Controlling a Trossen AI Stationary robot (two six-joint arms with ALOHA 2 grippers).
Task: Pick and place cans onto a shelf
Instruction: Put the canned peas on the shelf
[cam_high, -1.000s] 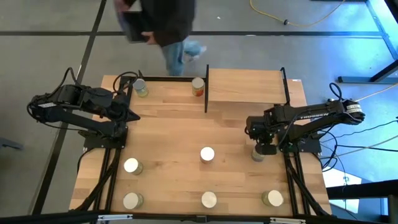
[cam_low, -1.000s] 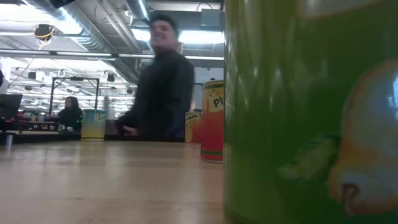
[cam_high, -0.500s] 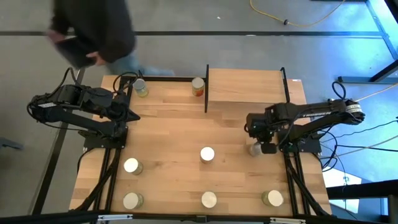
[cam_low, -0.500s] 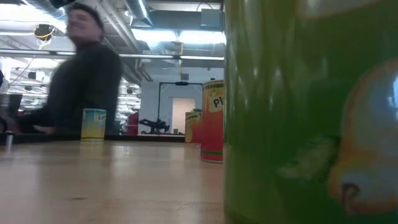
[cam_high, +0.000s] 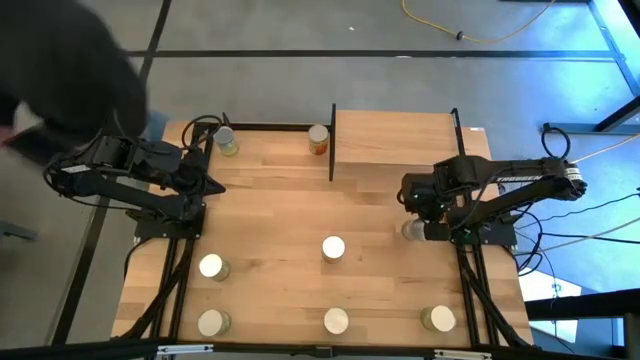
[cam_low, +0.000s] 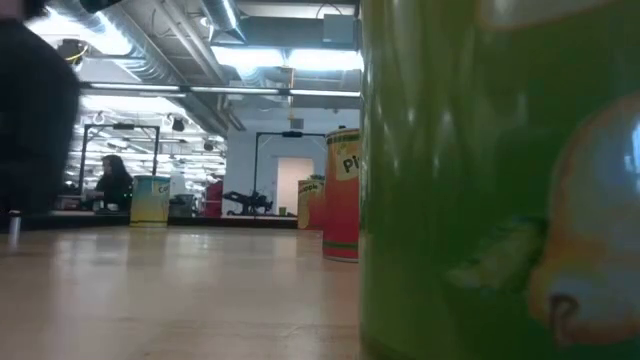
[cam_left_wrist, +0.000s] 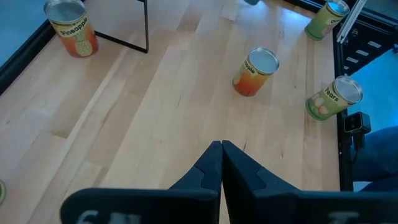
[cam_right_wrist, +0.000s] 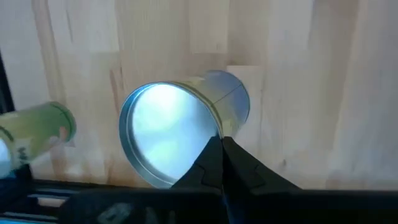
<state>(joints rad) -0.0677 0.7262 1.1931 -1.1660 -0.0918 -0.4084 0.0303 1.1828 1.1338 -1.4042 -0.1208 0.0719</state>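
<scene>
My right gripper is going to set the shiny-topped can down near the shelf's front edge (cam_high: 412, 154), well away from the black panel.
My right gripper (cam_high: 428, 230) hangs shut over a shiny-topped can (cam_high: 408, 230) at the table's right. In the right wrist view its shut fingertips (cam_right_wrist: 221, 144) show at the rim of that can (cam_right_wrist: 168, 134). My left gripper (cam_high: 207, 185) waits shut and empty at the table's left (cam_left_wrist: 221, 148). The shelf (cam_high: 395, 137) stands at the far edge with its black upright panel (cam_high: 332, 142). An orange-red can (cam_high: 318, 139) and a blue-and-yellow one (cam_high: 226, 141) stand at the far edge, left of the panel. My right gripper's shut fingertips stand at the can's top rim (cam_right_wrist: 214, 127), coming from above. I cannot tell whether they touch it.
More cans stand at mid table (cam_high: 333, 248), at the left (cam_high: 210, 266) and along the near edge (cam_high: 210, 322) (cam_high: 336, 321) (cam_high: 438, 318). A green can (cam_low: 490, 180) fills the low view's right. A person (cam_high: 60, 70) is beyond the table's far left corner.
My right gripper has gone a little toward the table's far edge, staying shut, and the can beside it now shows a little farther back too. The person behind the table has walked toward the left.
</scene>
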